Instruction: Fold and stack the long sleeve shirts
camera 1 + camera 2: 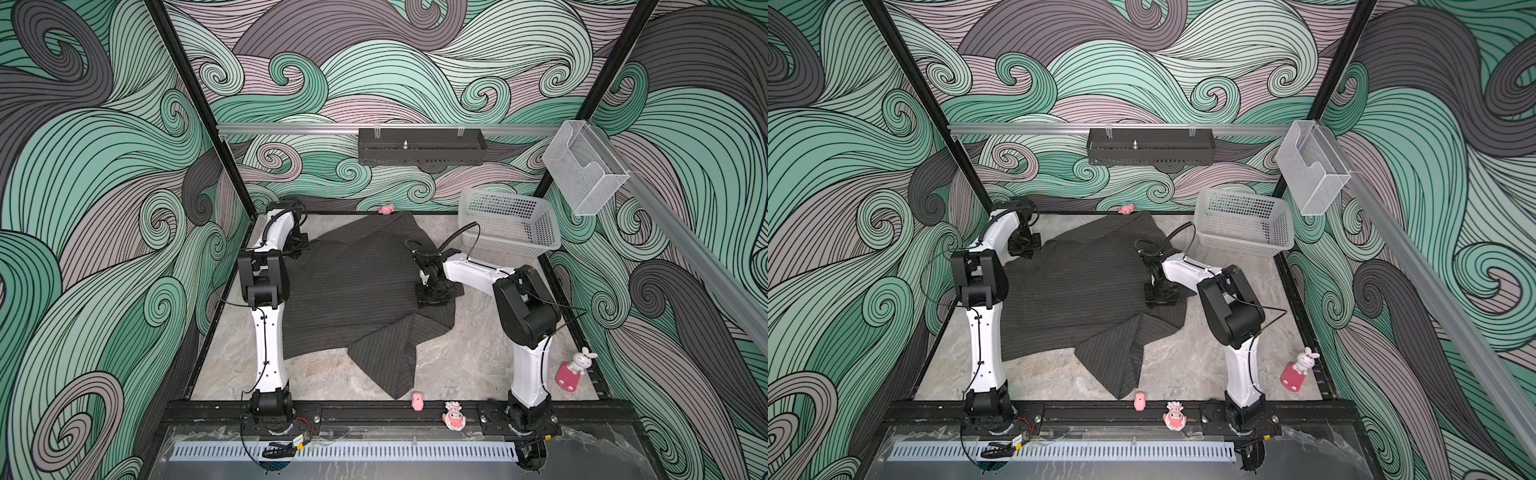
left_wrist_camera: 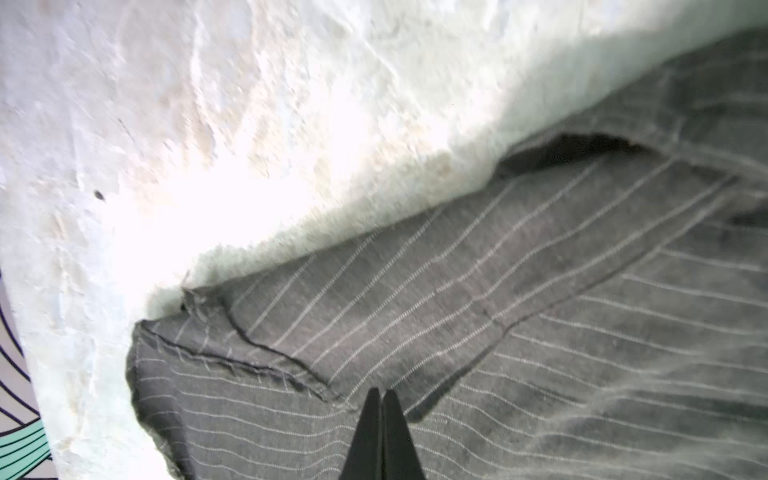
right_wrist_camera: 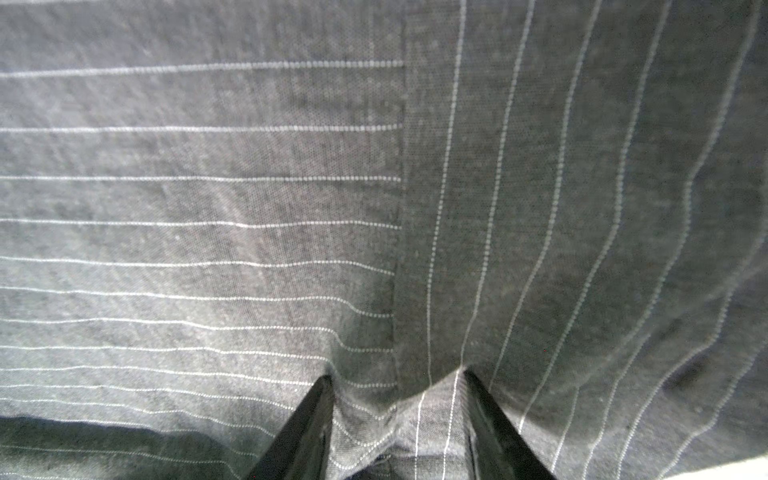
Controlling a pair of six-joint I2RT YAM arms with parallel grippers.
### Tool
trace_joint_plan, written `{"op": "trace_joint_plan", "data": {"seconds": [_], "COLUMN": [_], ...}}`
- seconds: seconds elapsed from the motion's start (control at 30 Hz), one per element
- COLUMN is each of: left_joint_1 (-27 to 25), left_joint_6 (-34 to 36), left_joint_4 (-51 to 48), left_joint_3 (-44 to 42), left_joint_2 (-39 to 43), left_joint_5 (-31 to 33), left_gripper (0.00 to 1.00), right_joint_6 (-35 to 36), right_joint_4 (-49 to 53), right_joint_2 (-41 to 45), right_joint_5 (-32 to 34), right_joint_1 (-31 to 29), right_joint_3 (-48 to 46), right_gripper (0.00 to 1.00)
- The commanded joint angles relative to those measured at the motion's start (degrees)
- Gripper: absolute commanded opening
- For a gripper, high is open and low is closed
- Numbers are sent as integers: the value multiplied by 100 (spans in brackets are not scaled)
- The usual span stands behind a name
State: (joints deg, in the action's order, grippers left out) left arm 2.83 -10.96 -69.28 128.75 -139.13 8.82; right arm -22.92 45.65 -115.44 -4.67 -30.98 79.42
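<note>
I will open my left gripper, which is shut above the shirt's folded-over corner with the cloth outside its fingers, then reach lower, pinch the folded-over corner's tip (image 2: 409, 409) and spread it flat.
One long sleeve shirt (image 1: 357, 291) (image 1: 1084, 299), dark charcoal with thin pale pinstripes, lies spread and partly folded on the marbled table in both top views. A sleeve or flap points toward the front edge. My left gripper (image 1: 297, 249) (image 1: 1023, 249) is at the shirt's far left edge. The left wrist view shows this gripper (image 2: 381, 392) shut just over a hemmed corner of the shirt (image 2: 540, 332), with no cloth visible between its fingers. My right gripper (image 1: 432, 297) (image 1: 1160, 299) presses down on the shirt's right side. There it (image 3: 399, 374) stands open, with shirt cloth (image 3: 208, 208) puckered between its fingers.
A white mesh basket (image 1: 511, 224) (image 1: 1244, 226) sits tilted at the back right. Small pink toys lie at the far edge (image 1: 386, 209) and the front rail (image 1: 417, 401), beside a figurine (image 1: 454, 414). A bunny on a pink stand (image 1: 575, 370) is at the right.
</note>
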Motion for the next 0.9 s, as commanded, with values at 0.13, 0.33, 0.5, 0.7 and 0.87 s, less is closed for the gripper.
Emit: {"op": "trace_joint_plan", "data": {"seconds": [0.13,0.33,0.5,0.7,0.87], "left_joint_1": [-63,-83,-90,-81,-60], "left_joint_6": [67,197,229,257,321], "left_joint_4": [-623,-330,-515,-486,-525], "left_joint_3": [360,-471,-295,-44,84], "left_joint_2": [-264,101,-211,-334,-437], "left_joint_5": [-169,-481,-384,-103,-140], "left_gripper": [18,36,37,28,17], "right_joint_6": [26,33,43,42,64], "right_joint_4": [144,181,201,229,237], "right_joint_2": [-305,-363,-357,-364,-366], "right_joint_5": [-52,-78,-86,-104,-88], "right_joint_1": [40,40,40,35,40], "right_joint_3": [-291,-224,-193,-188,-183], "right_gripper": [51,50,50,50,50]}}
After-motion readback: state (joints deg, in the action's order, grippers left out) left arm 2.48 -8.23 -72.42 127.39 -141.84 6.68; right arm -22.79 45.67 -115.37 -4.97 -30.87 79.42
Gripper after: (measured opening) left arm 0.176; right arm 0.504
